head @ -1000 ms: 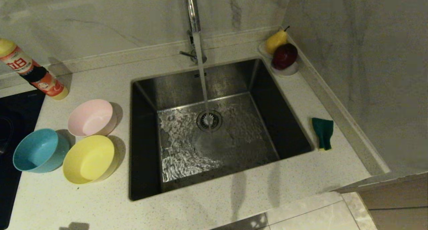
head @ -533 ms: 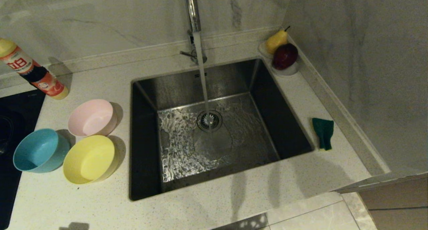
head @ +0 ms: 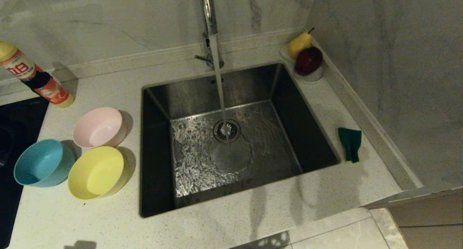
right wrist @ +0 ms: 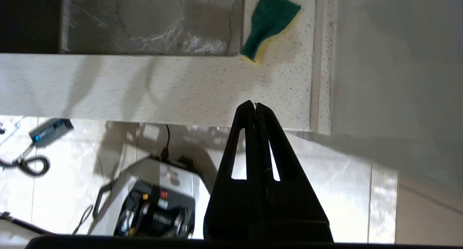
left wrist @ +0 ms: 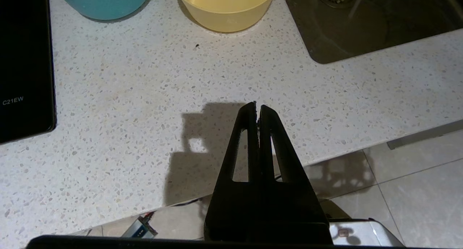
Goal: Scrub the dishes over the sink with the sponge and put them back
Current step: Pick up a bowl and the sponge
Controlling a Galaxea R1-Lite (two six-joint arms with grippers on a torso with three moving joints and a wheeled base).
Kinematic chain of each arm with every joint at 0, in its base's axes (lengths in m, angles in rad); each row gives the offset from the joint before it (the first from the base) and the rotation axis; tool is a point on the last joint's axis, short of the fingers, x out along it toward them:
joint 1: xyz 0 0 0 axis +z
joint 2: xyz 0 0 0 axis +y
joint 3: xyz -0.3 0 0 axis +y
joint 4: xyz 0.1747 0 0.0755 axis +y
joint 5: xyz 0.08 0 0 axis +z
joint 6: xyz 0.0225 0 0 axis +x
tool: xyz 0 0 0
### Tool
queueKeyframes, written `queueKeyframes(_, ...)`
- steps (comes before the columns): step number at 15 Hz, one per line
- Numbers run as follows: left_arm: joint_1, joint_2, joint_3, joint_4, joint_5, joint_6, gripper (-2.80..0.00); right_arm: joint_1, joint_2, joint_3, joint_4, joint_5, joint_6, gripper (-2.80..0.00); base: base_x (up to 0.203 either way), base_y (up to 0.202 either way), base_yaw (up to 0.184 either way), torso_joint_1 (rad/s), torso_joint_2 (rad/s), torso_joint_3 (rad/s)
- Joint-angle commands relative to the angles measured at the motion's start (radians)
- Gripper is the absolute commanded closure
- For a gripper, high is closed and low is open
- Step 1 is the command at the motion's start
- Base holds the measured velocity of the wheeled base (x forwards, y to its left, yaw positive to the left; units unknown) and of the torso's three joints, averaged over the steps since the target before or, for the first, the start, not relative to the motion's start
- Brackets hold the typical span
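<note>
Next, my right gripper closes on the narrow end of the sponge [head: 352,155] [right wrist: 256,45], the one that points to the front edge of the counter.
Three bowls stand on the counter left of the sink [head: 155,205]: pink [head: 98,127], light blue [head: 42,163] and yellow [head: 97,172]. The sponge [head: 350,144], green face up, lies on the counter right of the sink. Water runs from the tap [head: 209,21] onto the drain [head: 226,130]. Neither arm shows in the head view. My left gripper [left wrist: 257,106] is shut and empty above the counter's front edge, short of the yellow bowl [left wrist: 226,6] and blue bowl [left wrist: 103,1]. My right gripper [right wrist: 254,105] is shut and empty over the counter's front edge, short of the sponge [right wrist: 268,22].
A red and yellow bottle [head: 34,79] leans at the back left beside a black cooktop [head: 14,126]. A white dish with a pear [head: 298,43] and a dark red fruit [head: 308,60] sits in the back right corner. A marble wall [head: 390,79] borders the counter on the right.
A shadow has spread over the counter's front right, by the sponge. The bowls and the sponge stay put; water keeps running.
</note>
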Motion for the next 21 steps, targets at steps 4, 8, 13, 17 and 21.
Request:
queueKeyframes(4,-0.001,0.003,0.000,0.000,-0.001,0.000,0.00,0.314,0.250,-0.024,-0.087,-0.284,0.076,0.00,0.000,0.000,0.000,0.000,0.00,0.000)
queueKeyframes(8,-0.001,0.003,0.000,0.000,-0.001,0.000,0.00,0.446,0.412,0.011,-0.225,-0.504,0.177,0.00,0.000,0.000,0.000,0.000,0.00,0.000)
queueKeyframes(13,-0.001,0.003,0.000,0.000,-0.001,0.000,0.00,0.441,0.501,0.075,-0.401,-0.621,0.197,0.00,0.000,0.000,0.000,0.000,0.00,0.000)
queueKeyframes(17,-0.001,0.003,0.000,0.001,-0.001,0.000,0.00,0.419,0.522,0.070,-0.402,-0.648,0.200,-2.80,0.000,0.000,0.000,0.000,0.00,0.000)
queueKeyframes(21,0.001,0.003,0.000,0.000,-0.001,0.000,0.00,0.417,0.548,0.067,-0.402,-0.646,0.217,-2.80,0.000,0.000,0.000,0.000,0.00,0.000)
